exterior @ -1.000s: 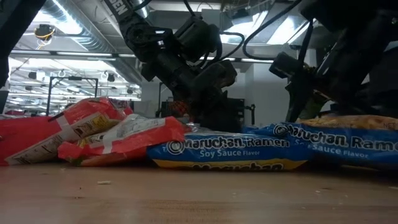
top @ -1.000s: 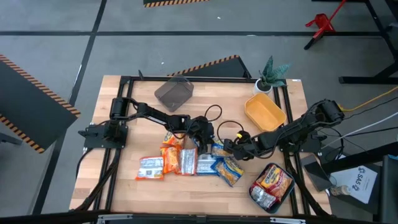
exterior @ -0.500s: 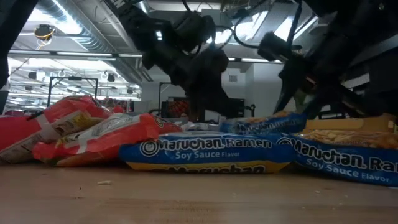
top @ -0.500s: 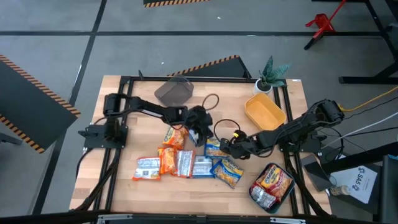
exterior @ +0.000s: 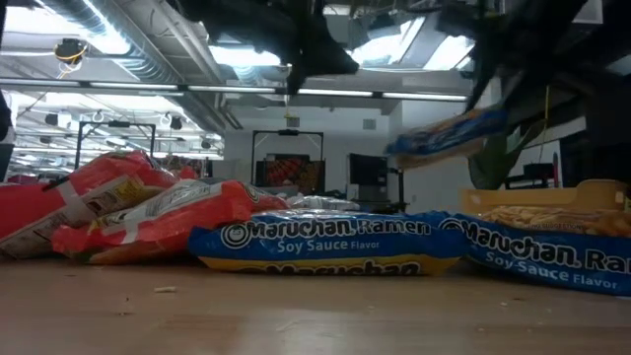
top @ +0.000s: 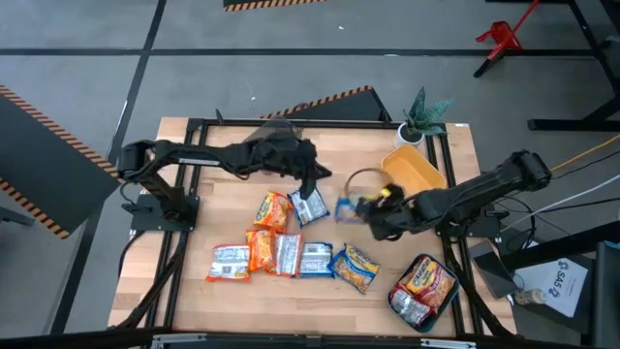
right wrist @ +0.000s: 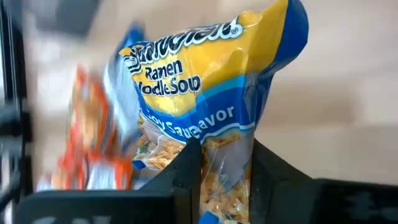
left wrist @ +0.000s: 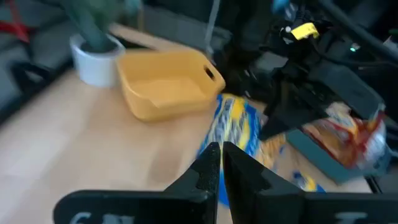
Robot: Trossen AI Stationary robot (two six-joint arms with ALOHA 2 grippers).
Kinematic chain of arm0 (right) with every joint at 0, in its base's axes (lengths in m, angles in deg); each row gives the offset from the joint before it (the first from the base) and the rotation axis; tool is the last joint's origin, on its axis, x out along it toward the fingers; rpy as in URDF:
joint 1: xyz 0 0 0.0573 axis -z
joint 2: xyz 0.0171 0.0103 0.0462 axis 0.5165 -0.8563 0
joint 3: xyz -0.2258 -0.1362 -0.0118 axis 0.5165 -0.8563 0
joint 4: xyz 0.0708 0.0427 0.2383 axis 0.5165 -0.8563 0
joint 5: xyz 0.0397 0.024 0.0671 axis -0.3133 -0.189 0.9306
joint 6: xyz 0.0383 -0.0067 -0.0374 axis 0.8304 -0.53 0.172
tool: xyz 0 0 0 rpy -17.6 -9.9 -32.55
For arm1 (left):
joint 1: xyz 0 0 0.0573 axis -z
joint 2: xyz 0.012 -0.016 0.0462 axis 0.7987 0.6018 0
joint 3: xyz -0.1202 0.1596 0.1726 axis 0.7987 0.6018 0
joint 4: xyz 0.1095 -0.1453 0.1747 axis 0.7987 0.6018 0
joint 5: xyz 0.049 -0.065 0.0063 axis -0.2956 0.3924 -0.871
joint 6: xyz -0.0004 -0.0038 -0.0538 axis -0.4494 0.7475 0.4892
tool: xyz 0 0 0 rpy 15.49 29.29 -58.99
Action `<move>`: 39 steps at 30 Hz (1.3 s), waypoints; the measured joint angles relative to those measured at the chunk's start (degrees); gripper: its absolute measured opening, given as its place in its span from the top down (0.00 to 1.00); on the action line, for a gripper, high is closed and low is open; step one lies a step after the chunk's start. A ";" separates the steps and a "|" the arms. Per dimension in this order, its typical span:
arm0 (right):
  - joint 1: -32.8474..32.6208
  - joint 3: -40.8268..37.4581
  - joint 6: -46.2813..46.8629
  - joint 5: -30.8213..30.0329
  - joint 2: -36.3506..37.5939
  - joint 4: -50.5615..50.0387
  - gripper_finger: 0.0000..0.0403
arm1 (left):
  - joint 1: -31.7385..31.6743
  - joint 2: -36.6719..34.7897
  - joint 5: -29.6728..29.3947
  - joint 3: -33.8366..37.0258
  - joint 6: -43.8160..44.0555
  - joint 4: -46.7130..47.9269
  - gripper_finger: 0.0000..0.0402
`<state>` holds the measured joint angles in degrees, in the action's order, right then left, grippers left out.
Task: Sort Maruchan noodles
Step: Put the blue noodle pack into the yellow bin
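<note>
Next, I set the blue-yellow packet, now at the table's middle, inside the yellow container (top: pixel 410 173) by the potted plant with my right gripper.
Several Maruchan packets lie flat in a row near the table's near edge (top: pixel 286 257), with an orange one (top: pixel 273 209) and a white-silver one (top: pixel 310 206) just beyond it. In the low view, two blue soy-sauce packets (exterior: pixel 325 240) lie in front. My left gripper (top: pixel 308 173) is raised above the white-silver packet, shut and empty; its wrist view shows its fingers (left wrist: pixel 219 168) closed. My right gripper (top: pixel 373 209) is at the table's middle, shut on a blue-yellow packet (right wrist: pixel 208 93). My right gripper pinches the blue-yellow packet between its two fingers (right wrist: pixel 186 168) at one end (right wrist: pixel 221 158). The rest of the packet stands out beyond the fingertips. It is lifted clear of the table (exterior: pixel 449 133), tilted, toward the table's left of the gripper (top: pixel 347 208).
A grey container (top: pixel 269 145) sits at the far edge, partly under my left arm. The yellow container (top: pixel 412 174) and a potted plant (top: pixel 423 116) are far right. A teal tray (top: pixel 423 288) at the near right holds red-orange packets. Bare wood lies left of the packets.
My right gripper has lifted the blue-yellow packet off the pile and carried it up and a little toward the far edge. My left gripper has risen from among the packets and drawn back toward the far edge, and its arm has pulled back to the left.
</note>
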<state>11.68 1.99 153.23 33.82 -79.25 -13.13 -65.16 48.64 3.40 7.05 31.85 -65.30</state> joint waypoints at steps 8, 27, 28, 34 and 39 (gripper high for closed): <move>2.29 -0.06 18.07 -10.29 9.19 -24.63 0.83 | -0.09 -3.49 -2.03 -0.12 -0.39 0.33 0.97; 21.05 -4.94 10.77 2.58 9.30 -33.12 0.83 | 0.20 -3.39 -1.46 -0.09 -0.41 1.18 0.97; 20.96 -5.34 10.77 3.85 9.30 -33.56 0.83 | 0.19 -3.39 -1.46 -0.09 -0.44 1.17 0.97; 20.96 -5.15 10.73 9.22 9.90 -38.67 0.82 | 0.17 -3.39 -1.46 -0.09 -0.49 1.19 0.97; 21.44 -5.14 12.30 9.84 10.09 -40.83 0.82 | 0.17 -3.39 -1.48 -0.07 -0.63 1.23 0.97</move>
<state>33.12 -3.15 165.53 43.66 -69.16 -53.96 -64.99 45.25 1.92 6.98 31.23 -64.07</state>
